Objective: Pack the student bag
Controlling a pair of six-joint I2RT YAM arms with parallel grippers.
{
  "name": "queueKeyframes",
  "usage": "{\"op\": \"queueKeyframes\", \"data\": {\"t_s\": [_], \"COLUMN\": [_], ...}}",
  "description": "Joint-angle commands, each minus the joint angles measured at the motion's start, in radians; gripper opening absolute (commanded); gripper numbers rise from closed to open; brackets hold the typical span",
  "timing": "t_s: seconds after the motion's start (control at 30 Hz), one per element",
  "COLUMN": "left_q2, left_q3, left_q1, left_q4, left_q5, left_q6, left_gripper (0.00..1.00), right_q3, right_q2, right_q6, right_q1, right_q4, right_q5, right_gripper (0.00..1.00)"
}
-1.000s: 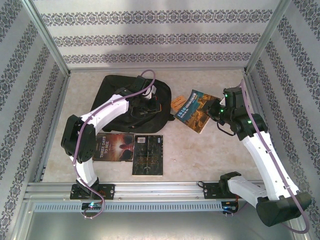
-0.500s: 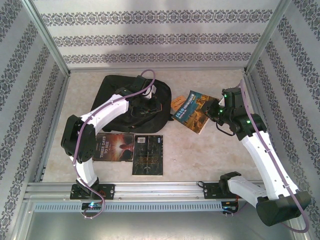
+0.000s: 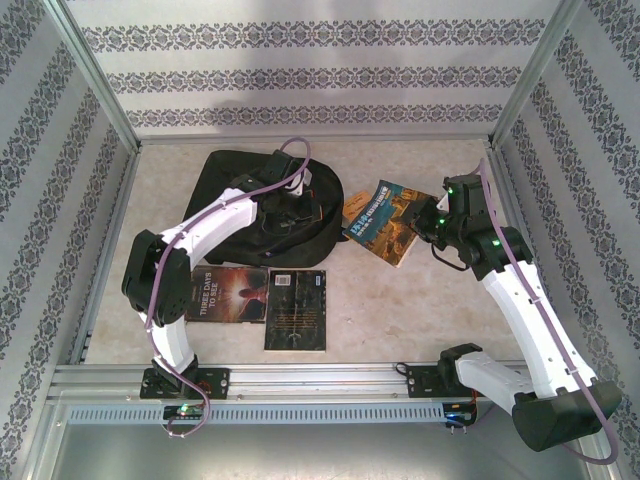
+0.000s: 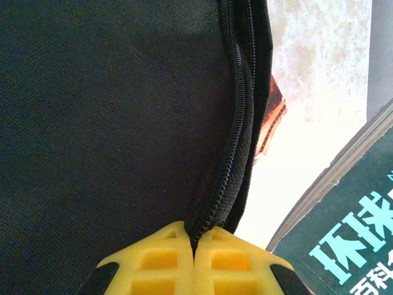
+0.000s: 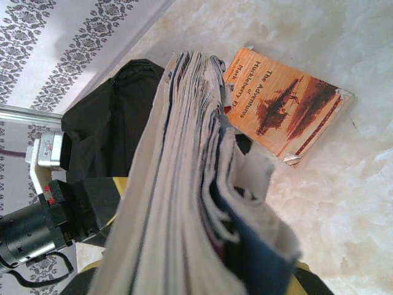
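Observation:
The bag's opening lies nearly shut beside the teal book, so next my left gripper regrips the upper zipper edge (image 4: 238, 117) and pulls it back before the book goes in.
The student bag (image 3: 235, 195), a black fabric backpack, lies at the back left of the table. My left gripper (image 3: 300, 207) is over its right side, and its yellow fingertips (image 4: 166, 258) are shut on the bag's zipper edge (image 4: 236, 141). My right gripper (image 3: 428, 222) is shut on a thick teal-covered book (image 3: 382, 218), holding it tilted just right of the bag. In the right wrist view the book's page edges (image 5: 178, 184) fan out toward the bag (image 5: 116, 123). An orange paperback (image 5: 282, 101) lies flat on the table under the held book.
Two more books lie near the front: a reddish one (image 3: 228, 294) and a dark one (image 3: 296, 310) beside it. Patterned walls and a metal frame (image 3: 100, 250) enclose the table on three sides. Bare tabletop (image 3: 430, 310) lies at the front right.
My right gripper has carried the teal book slightly left, closer to the bag. The left gripper has kept its hold on the zipper edge and barely moved.

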Motion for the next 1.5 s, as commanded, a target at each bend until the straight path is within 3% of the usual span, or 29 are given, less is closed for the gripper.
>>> {"op": "queueKeyframes", "data": {"t_s": [0.0, 0.37, 0.63, 0.77, 0.9, 1.0, 1.1, 1.3, 1.47], "left_q2": [-0.093, -0.351, -0.390, -0.373, -0.339, -0.314, -0.265, -0.215, -0.193], "left_q3": [0.069, 0.048, -0.031, -0.067, -0.005, 0.067, 0.151, 0.199, 0.122], "left_q1": [0.010, 0.031, 0.067, 0.066, 0.068, 0.070, 0.080, 0.126, 0.165], "left_q4": [0.004, -0.056, -0.038, -0.003, -0.057, -0.113, -0.202, -0.302, -0.202], "left_q5": [-0.062, -0.231, -0.145, -0.078, -0.076, -0.116, -0.152, -0.210, -0.065], "left_q6": [0.013, 0.020, -0.001, -0.035, -0.028, -0.015, 0.004, 0.021, -0.016], "left_gripper": [0.00, 0.00, 0.00, 0.11, 0.48, 0.62, 0.65, 0.63, 0.59], "right_q3": [0.046, 0.178, 0.334, 0.448, 0.434, 0.382, 0.330, 0.285, 0.275], "right_q2": [-0.006, 0.148, 0.395, 0.516, 0.510, 0.480, 0.450, 0.424, 0.421], "right_q6": [-0.015, 0.049, 0.114, 0.121, 0.123, 0.129, 0.138, 0.148, 0.149], "right_q1": [0.003, 0.058, 0.127, 0.142, 0.166, 0.174, 0.181, 0.191, 0.191], "right_q4": [0.053, 0.195, 0.291, 0.259, 0.261, 0.272, 0.296, 0.322, 0.334], "right_q5": [-0.016, -0.135, -0.220, -0.284, -0.291, -0.290, -0.295, -0.295, -0.301], "right_gripper": [0.00, 0.00, 0.00, 0.00, 0.00, 0.00, 0.00, 0.00, 0.00]}}
